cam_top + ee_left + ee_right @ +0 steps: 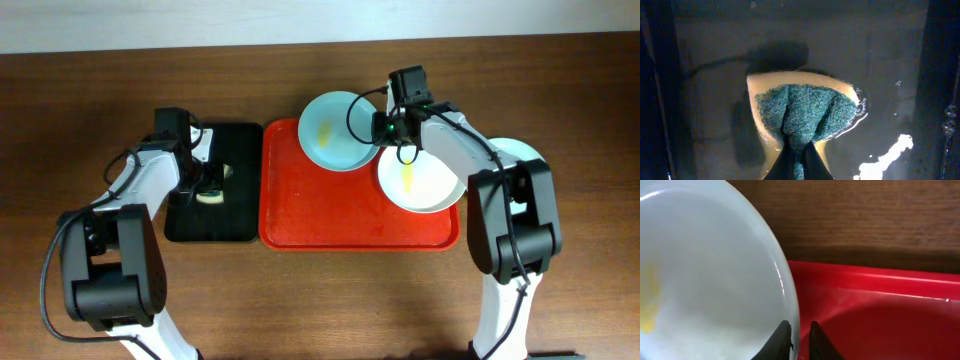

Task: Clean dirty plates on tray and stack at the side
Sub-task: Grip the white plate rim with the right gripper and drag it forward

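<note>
The mint-blue plate sticks out over the red tray's far edge, so before cleaning, my right gripper next takes the plate's rim [793, 302] and pulls it fully inside.
Across the far left rim of the red tray [340, 215] lies a pale mint-blue plate [335, 130] with a faint yellow smear. My right gripper [383, 128] is at that plate's right edge. In the right wrist view its jaws [800, 325] are shut on the plate's rim [715, 270], one finger inside and one outside over the tray [880, 320]. A white plate [420, 180] with a yellow streak lies on the tray's right half. A third pale plate [522, 152] sits off the tray, partly under the right arm. My left gripper [799, 145] is shut on a green-and-yellow sponge [805, 107].
A narrow black tray [212, 225] stands left of the red tray, wet with white foam [885, 157] on its floor [710, 50]; the sponge and left gripper [207, 185] are over it. Bare wooden table [300, 300] surrounds both trays.
</note>
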### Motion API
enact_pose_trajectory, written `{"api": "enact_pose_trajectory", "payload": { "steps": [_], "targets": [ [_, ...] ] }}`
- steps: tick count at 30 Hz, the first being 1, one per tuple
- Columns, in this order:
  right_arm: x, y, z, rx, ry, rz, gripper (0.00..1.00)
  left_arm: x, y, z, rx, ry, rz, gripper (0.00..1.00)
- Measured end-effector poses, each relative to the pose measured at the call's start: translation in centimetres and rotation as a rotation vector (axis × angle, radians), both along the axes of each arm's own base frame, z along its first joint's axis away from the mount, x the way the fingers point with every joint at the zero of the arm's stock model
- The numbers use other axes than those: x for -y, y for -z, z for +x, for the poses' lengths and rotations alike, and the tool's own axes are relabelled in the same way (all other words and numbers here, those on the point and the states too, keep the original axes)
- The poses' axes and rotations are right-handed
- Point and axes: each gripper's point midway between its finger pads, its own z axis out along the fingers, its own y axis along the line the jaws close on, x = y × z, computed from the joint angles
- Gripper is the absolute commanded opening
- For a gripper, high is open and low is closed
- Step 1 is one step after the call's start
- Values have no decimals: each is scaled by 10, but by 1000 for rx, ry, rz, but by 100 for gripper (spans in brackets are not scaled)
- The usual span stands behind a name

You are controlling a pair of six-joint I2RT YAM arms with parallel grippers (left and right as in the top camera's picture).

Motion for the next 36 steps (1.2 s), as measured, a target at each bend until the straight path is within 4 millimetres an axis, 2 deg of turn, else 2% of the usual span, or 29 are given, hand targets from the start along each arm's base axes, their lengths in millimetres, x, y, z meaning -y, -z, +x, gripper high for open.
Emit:
{"api": "enact_pose_trajectory", "payload": {
  "steps": [2,4,5,10,12,16,21,24,27,31,32,34,35,36],
  "targets": [
    [0,0,0,0,1,1,18,0,0,0,0,0,0,3],
    [0,0,1,5,0,2,11,0,0,0,0,0,0,3],
    [-1,-1,3,12,3,4,4,0,0,0,0,0,0,3],
    [-2,-2,4,13,10,18,4,0,0,0,0,0,0,2],
    [-6,0,-2,-14,-3,37,4,0,0,0,0,0,0,2],
    [-21,-4,-30,-122,-55,128,4,0,0,0,0,0,0,2],
    [-18,-51,-82,-245,-64,154,4,0,0,1,4,0,1,2],
    [-14,-70,-107,-300,-60,151,4,0,0,1,4,0,0,2],
    [-12,-63,-119,-347,-54,142,4,0,0,1,5,0,0,2],
    [-19,-39,-136,-401,-31,129,5,0,0,1,6,0,0,1],
    [-22,-35,-140,-411,-29,127,23,0,0,1,6,0,0,1],
    [-28,-31,-143,-415,-30,126,67,0,0,1,6,0,0,1],
    [-31,-31,-143,-412,-30,129,72,0,0,1,6,0,0,1],
    [-35,-31,-141,-401,-34,132,73,0,0,1,6,0,0,2]
  ]
}}
